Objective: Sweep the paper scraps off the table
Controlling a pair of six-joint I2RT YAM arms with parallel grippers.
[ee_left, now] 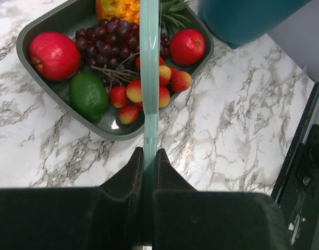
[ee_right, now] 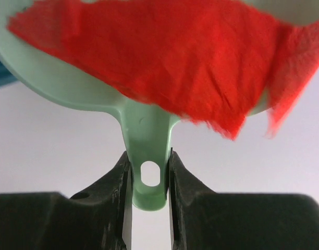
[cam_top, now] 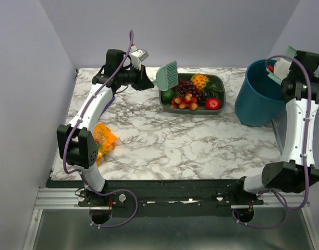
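I need to let go of the pale green brush with my left gripper, setting it free on the bare marble (cam_top: 154, 140) between the orange snack bag and the teal bin. The brush is still over the fruit tray.
My left gripper (cam_top: 145, 79) (ee_left: 149, 159) is shut on the handle of a pale green brush (cam_top: 168, 76) (ee_left: 149, 67), held in the air over the left end of the fruit tray. My right gripper (cam_top: 291, 73) (ee_right: 147, 159) is shut on the handle of a pale green dustpan (cam_top: 281, 66) (ee_right: 60, 83), tilted over the teal bin (cam_top: 259, 96). A red paper scrap (ee_right: 164, 57) (cam_top: 270, 67) lies in the pan and fills much of the upper part of the right wrist view. No other paper scraps show on the marble table (cam_top: 170, 148).
A grey-green tray (cam_top: 218, 80) (ee_left: 50, 23) of plastic fruit stands at the back middle. An orange snack bag (cam_top: 104, 140) lies by the left arm near the front left. The teal bin stands at the table's right rear, also in the left wrist view (ee_left: 248, 18).
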